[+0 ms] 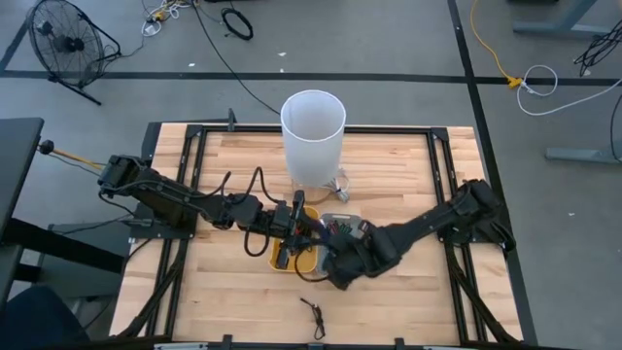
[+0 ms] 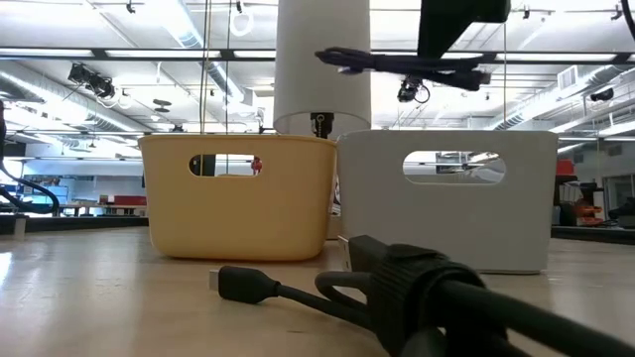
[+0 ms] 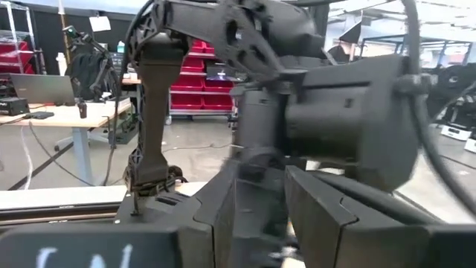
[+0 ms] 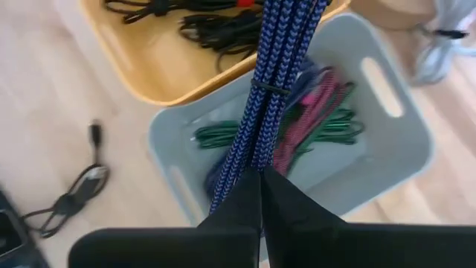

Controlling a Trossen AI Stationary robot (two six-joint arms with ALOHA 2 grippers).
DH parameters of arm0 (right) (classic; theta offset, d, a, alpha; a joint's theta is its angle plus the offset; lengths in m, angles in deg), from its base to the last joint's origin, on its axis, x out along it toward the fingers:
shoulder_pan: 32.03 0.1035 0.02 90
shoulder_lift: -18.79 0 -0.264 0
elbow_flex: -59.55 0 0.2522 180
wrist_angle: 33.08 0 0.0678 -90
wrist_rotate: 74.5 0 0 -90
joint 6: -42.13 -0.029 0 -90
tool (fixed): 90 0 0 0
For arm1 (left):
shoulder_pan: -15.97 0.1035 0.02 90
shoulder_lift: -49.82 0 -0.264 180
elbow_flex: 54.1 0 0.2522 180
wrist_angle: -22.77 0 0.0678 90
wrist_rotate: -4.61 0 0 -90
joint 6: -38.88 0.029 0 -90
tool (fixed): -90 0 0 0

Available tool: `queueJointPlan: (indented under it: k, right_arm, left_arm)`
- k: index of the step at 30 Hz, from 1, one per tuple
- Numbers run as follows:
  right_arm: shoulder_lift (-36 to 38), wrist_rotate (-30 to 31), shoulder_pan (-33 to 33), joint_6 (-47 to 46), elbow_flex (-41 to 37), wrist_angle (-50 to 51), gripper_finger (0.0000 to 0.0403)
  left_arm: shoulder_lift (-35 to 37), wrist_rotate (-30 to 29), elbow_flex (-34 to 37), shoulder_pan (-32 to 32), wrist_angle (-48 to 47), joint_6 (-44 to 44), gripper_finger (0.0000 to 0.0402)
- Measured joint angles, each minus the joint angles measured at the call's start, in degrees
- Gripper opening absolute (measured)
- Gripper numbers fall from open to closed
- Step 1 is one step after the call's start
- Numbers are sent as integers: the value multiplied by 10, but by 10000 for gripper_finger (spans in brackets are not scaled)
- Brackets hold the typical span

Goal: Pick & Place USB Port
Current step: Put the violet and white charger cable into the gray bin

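Note:
I should use my right gripper to set the blue braided cable bundle, now above the grey bin, down in the grey bin [image 1: 335,245] [image 4: 262,132] next to the pink cables.
My right gripper [image 4: 260,177] is shut on a blue braided cable bundle [image 4: 271,67] above the grey bin [image 4: 394,112], which holds green and pink cables [image 4: 312,123]. Beside it, the yellow bin [image 4: 145,71] holds black cables [image 4: 216,26]. In the high view my right gripper [image 1: 335,264] is at the near side of the grey bin [image 1: 342,226]. My left gripper [image 1: 296,216] is over the yellow bin [image 1: 284,261], open and holding nothing. A loose black cable [image 1: 313,317] lies flat on the table nearer the front edge. My right gripper pinches the blue braided cable bundle at one end [image 4: 256,160] between its two fingers. The fingers come from above, pointing down, and lie across the strands. The bundle, bound by a tie [image 4: 269,89], is held about level at the fingertips over the grey bin; it does not touch the bin.
A tall white cylinder [image 1: 313,136] stands at the far side of the table, behind the bins. In the low view the black cable with its plug [image 2: 243,285] lies in front of the yellow bin [image 2: 238,193] and grey bin [image 2: 451,198]. Bare wood lies left and right.

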Motion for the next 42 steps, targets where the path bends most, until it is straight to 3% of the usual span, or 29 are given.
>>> queueJointPlan:
  k: [7,12,22,28,42]
  right_arm:
    - [2,12,-37,6,-3,30,0]
    - [19,-6,-59,0,-58,17,0]
    - [169,-55,-118,-17,-292,-191,0]
    - [205,-95,-95,-37,-401,-358,0]
    - [206,-112,-79,-33,-429,-418,9]
  left_arm:
    - [8,19,1,1,-11,-14,122]
    - [29,30,1,1,-22,-13,122]
    - [47,29,0,0,-42,-13,122]
    - [46,27,1,2,-46,-9,122]
    - [46,21,1,2,-49,-8,122]
